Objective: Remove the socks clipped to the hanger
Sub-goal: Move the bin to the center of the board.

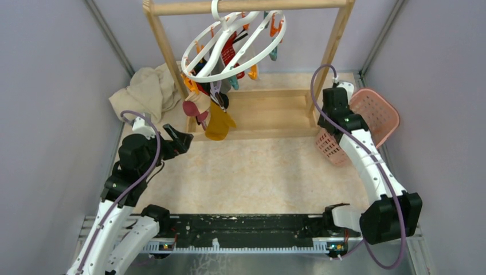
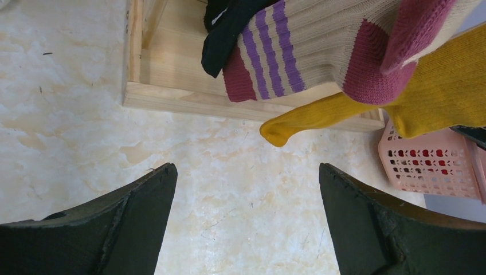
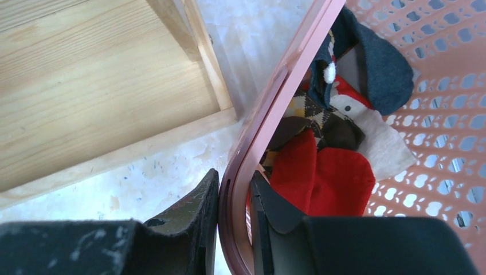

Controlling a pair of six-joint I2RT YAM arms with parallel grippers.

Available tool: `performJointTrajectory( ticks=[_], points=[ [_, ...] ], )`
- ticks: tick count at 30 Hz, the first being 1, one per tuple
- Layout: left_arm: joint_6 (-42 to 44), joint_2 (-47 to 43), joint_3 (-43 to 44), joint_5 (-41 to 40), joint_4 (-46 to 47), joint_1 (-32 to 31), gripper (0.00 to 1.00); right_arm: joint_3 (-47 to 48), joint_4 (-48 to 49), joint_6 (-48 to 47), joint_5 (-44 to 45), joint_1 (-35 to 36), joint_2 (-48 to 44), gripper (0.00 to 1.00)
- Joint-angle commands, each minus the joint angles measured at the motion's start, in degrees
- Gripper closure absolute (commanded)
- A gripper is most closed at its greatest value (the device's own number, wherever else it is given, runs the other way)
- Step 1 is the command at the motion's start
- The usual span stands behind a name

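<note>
The pink basket will go down on the bare table (image 1: 282, 162) (image 3: 153, 201) in front of the wooden base tray from my right gripper.
The white ring hanger (image 1: 235, 48) hangs tilted from the wooden rack's top bar, with orange and teal clips around it. Several socks dangle from it: a mustard yellow one (image 1: 219, 123), a pink and beige one (image 1: 196, 106), a red one (image 1: 232, 54) and a black one. My left gripper (image 1: 180, 137) stands open high above the table, just left of the hanging socks and touching nothing. Its wrist view shows the purple-striped sock (image 2: 309, 51) and the yellow sock (image 2: 435, 91) ahead of the jaws. My right gripper (image 3: 235, 183) is shut on the pink basket's rim (image 3: 269, 114).
The pink lattice basket (image 1: 375, 112) sits tilted at the right, beside the rack's post, with red (image 3: 326, 177) and dark grey (image 3: 378, 69) socks inside. A beige cloth (image 1: 146, 91) lies bunched at the back left. The rack's wooden base tray (image 1: 269, 112) lies under the hanger.
</note>
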Motion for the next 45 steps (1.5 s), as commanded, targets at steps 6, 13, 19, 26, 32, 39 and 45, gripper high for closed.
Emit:
performJointTrajectory(
  ticks=[6,13,19,26,32,39,45],
  points=[
    [0.0,-1.6,-1.4,0.4,0.1,-0.2,0.01,1.3,-2.8,-0.6,4.6,4.5,-8.4,1.0],
    [-0.3,-1.5,-1.5,0.7,0.4,-0.2,0.01,4.5,-10.5,0.7,13.9,15.6,-9.9,1.0],
    [-0.2,-2.0,-1.1,0.3,-0.3,-0.2,0.01,5.1,-18.3,4.7,15.9,22.9,-13.3,1.0],
    [-0.6,-1.1,-1.4,0.9,0.7,-0.3,0.01,2.9,-22.1,11.6,13.7,32.1,-15.2,1.0],
    [-0.9,-1.1,-1.3,0.7,0.5,-0.2,0.01,0.3,-17.0,16.4,13.2,40.3,-10.3,1.0],
    [-1.0,-2.4,-0.9,-0.1,-1.4,-0.3,0.01,2.1,-15.0,20.8,15.5,51.7,-3.4,1.0],
    [-1.6,-2.9,-1.7,-0.5,-1.7,-0.3,0.01,3.1,-12.9,22.8,17.1,61.6,1.2,1.0]
  ],
)
